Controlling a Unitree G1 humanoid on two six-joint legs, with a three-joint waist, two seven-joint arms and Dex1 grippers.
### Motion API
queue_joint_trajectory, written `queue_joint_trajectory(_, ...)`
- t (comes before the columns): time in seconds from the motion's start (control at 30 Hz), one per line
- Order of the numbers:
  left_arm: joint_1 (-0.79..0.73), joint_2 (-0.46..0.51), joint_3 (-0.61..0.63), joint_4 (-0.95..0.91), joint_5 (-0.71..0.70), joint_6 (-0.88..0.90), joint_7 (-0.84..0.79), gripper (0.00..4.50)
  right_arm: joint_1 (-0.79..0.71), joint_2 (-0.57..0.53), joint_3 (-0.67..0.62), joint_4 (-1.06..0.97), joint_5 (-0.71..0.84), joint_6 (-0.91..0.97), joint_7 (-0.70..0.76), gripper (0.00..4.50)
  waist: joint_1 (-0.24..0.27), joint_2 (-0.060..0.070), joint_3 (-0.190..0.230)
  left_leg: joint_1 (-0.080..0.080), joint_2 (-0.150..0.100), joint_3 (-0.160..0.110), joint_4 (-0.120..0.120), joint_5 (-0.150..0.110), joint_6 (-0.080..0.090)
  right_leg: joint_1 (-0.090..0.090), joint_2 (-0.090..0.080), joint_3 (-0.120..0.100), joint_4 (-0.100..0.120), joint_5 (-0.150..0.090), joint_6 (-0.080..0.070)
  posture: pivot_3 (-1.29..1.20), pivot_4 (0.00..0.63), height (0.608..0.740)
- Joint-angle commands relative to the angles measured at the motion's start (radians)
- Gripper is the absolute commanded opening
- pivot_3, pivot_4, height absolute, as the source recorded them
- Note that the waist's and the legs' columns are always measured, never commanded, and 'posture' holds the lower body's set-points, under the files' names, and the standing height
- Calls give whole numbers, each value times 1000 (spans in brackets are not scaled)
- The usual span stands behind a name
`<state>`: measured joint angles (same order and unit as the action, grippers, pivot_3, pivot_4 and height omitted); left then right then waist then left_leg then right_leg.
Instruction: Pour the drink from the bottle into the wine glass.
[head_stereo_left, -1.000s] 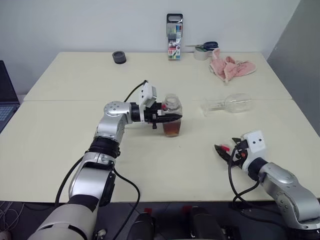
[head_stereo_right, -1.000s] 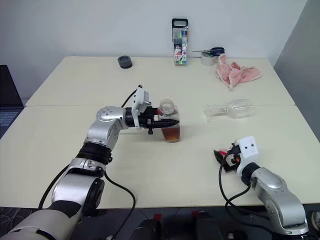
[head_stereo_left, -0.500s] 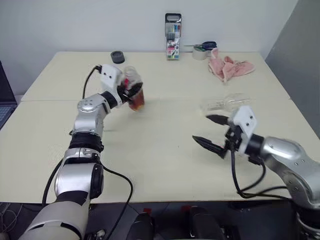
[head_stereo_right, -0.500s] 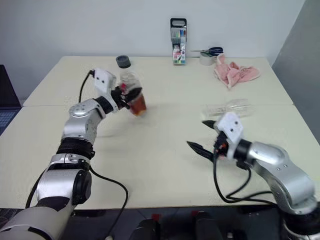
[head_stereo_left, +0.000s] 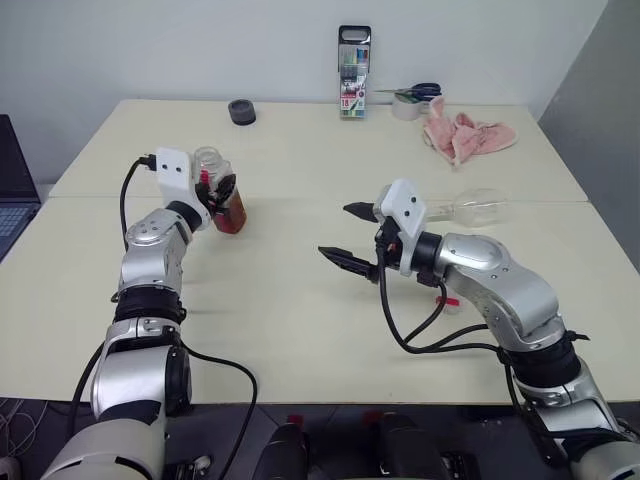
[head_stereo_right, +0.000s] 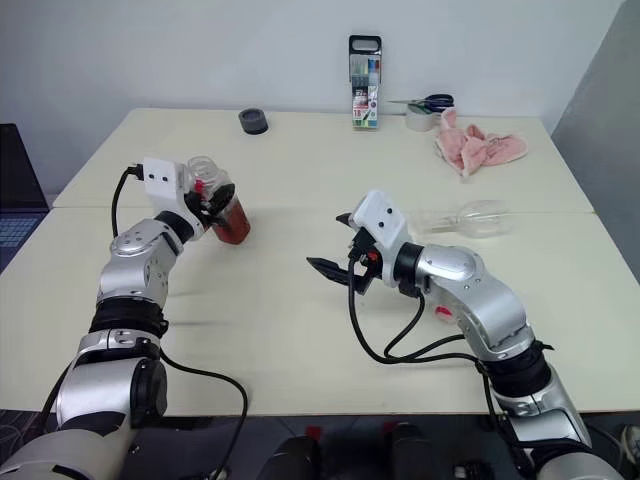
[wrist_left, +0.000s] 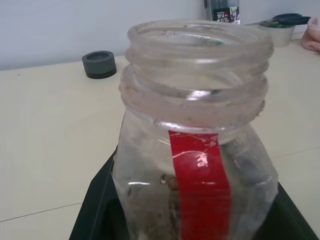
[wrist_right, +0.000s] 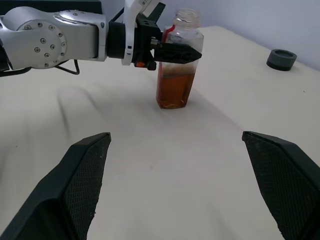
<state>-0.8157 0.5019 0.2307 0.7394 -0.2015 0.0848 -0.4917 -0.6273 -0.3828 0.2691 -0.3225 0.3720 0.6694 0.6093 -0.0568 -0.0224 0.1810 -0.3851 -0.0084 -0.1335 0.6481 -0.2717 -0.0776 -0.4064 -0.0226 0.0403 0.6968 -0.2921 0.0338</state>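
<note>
The wine glass is next for my right gripper, which should go to it and close on its stem (head_stereo_left: 441, 213), beside the bowl.
My left gripper (head_stereo_left: 218, 190) is shut on the upper body of the bottle (head_stereo_left: 225, 198), a clear squarish one with a red label strip (wrist_left: 200, 190) and an open, capless mouth. It stands upright at the table's left, base at or just above the tabletop. The amber drink (wrist_right: 172, 91) fills its lower half. My right gripper (head_stereo_left: 335, 232) hangs open and empty over the middle of the table, pointing left toward the bottle (wrist_right: 177, 60). The wine glass (head_stereo_left: 465, 207) lies on its side on the table behind my right arm.
At the back stand a marker case (head_stereo_left: 352, 86), a tape roll with scissors (head_stereo_left: 408, 100), a pink cloth (head_stereo_left: 463, 133) and a dark round piece (head_stereo_left: 240, 112). A small pink-red thing (head_stereo_left: 447, 300) lies under my right forearm. A laptop (head_stereo_left: 14, 190) sits at the left edge.
My left arm has carried the bottle from the table's middle to the left. My right arm has risen from the near edge and swung left to the middle, still open.
</note>
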Motion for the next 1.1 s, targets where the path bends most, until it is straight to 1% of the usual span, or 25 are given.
queue_joint_trajectory(0.03,14,20,12,-46,-5,-15,1,1713,-33,17,3,-6,-17,-28,13,4500,-1,0,0,0,0,0,0,0,0,0,0,0,0,0,0,0,150,740)
queue_joint_trajectory(0.1,22,17,21,-48,-8,-7,18,1713,-37,23,7,-2,-25,-33,16,4500,-1,0,0,0,0,0,0,0,0,0,0,0,0,0,0,0,150,740)
queue_joint_trajectory(0.17,27,18,18,-47,-5,-12,20,2448,-41,30,9,0,-31,-34,18,4500,0,0,0,0,0,0,0,0,0,0,0,0,0,0,0,0,150,740)
queue_joint_trajectory(0.37,40,15,11,-50,-3,-18,17,4311,-44,43,8,-2,-59,-51,21,4500,-1,0,0,1,0,0,0,0,0,0,0,0,0,0,0,0,150,740)
queue_joint_trajectory(0.4,43,15,11,-51,-3,-20,18,4427,-42,46,6,-5,-60,-51,20,4500,-1,0,0,1,0,0,0,0,0,0,0,0,0,0,0,0,150,740)
queue_joint_trajectory(0.63,104,2,-9,-50,22,-71,14,4427,4,37,20,-21,-103,-73,18,4500,0,0,0,1,0,0,0,0,0,0,0,0,0,0,0,0,150,740)
queue_joint_trajectory(0.87,177,-10,-2,-38,35,-139,55,4427,82,-7,28,-90,-142,-73,19,4500,0,0,0,1,0,0,0,0,0,0,0,0,0,0,0,0,150,740)
queue_joint_trajectory(1.0,227,-13,-1,-77,35,-158,60,4427,132,-34,2,-142,-130,-41,15,4500,1,0,0,1,0,0,-1,0,1,0,0,0,0,0,0,0,150,740)
queue_joint_trajectory(1.1,299,-19,4,-161,27,-154,67,4427,183,-69,-27,-187,-105,-13,29,4500,1,0,0,1,0,0,-1,0,1,0,0,1,0,0,0,0,150,740)
